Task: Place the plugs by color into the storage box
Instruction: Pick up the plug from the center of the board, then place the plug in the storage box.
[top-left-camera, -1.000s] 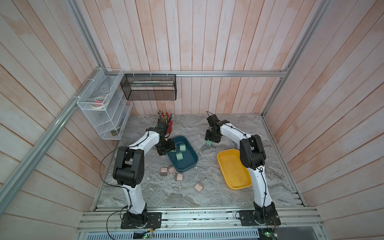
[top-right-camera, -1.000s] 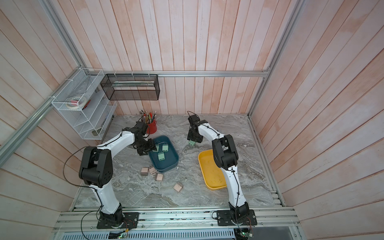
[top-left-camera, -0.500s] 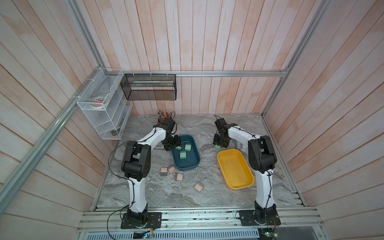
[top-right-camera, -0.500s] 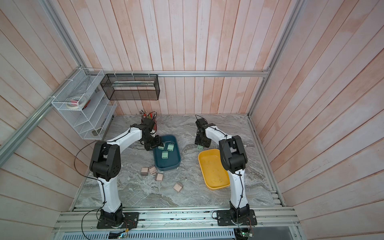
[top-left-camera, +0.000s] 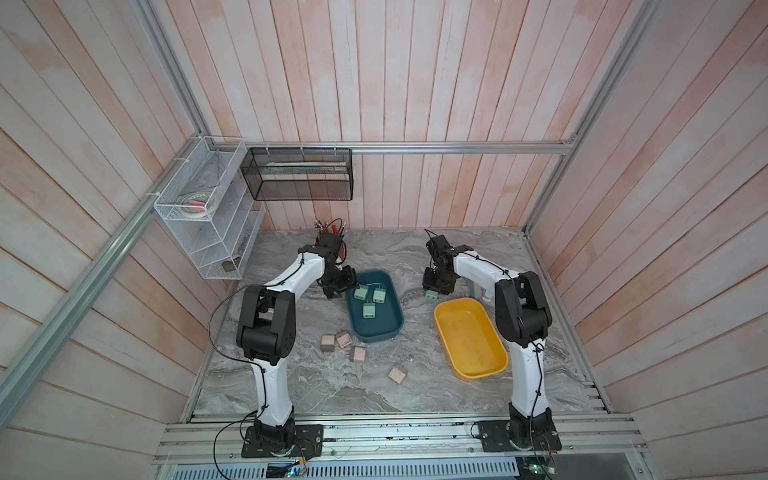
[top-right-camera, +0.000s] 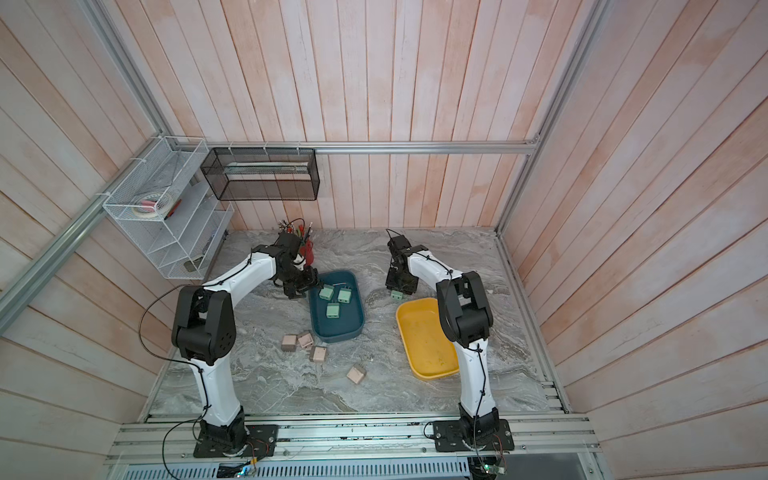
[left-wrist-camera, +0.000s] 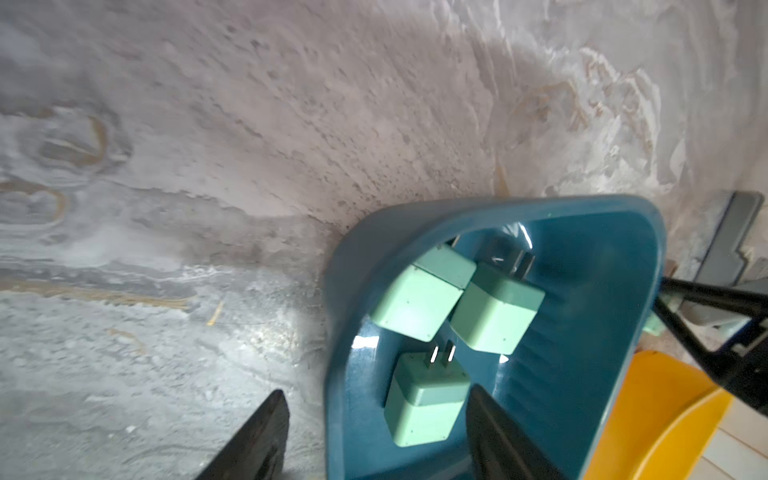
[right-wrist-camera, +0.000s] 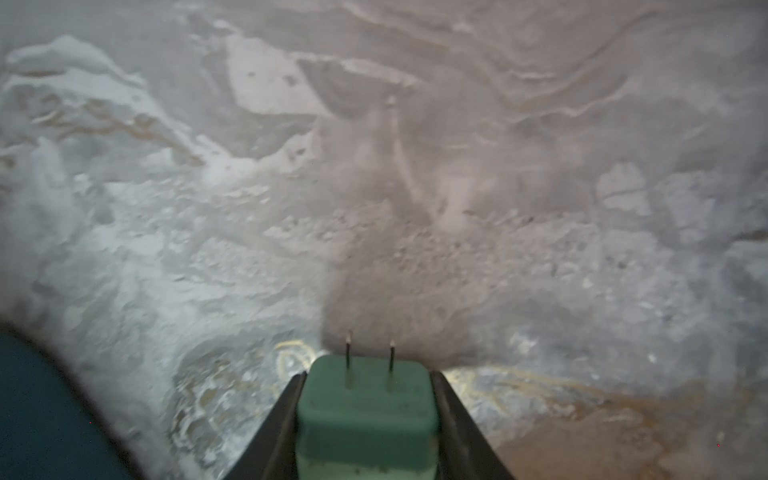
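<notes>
My right gripper releases its green plug next in the blue box (top-left-camera: 381, 314), beside the frontmost green plug, toward the yellow box.
Three mint green plugs (top-left-camera: 369, 310) lie in the blue storage box (top-left-camera: 376, 338). My right gripper (right-wrist-camera: 368, 376) is shut on a fourth green plug (right-wrist-camera: 365, 407), prongs pointing away from the wrist. It is low over the table just beyond the yellow storage box (top-left-camera: 473, 345), also visible as plug (top-right-camera: 397, 294) in a top view. My left gripper (left-wrist-camera: 376, 390) is open, raised above the blue box's left wall (left-wrist-camera: 332, 374). Several pink-beige plugs (top-left-camera: 358, 354) lie on the table in front of the blue box.
A red pen cup (top-left-camera: 340, 247) stands behind my left arm. A white wire shelf (top-left-camera: 208, 232) hangs on the left wall and a black mesh basket (top-left-camera: 297, 174) on the back wall. The yellow box holds nothing.
My right gripper's jaws have closed on the green plug and it has shifted right toward the yellow box. My left gripper has shifted slightly at the blue box's far corner and stays open.
</notes>
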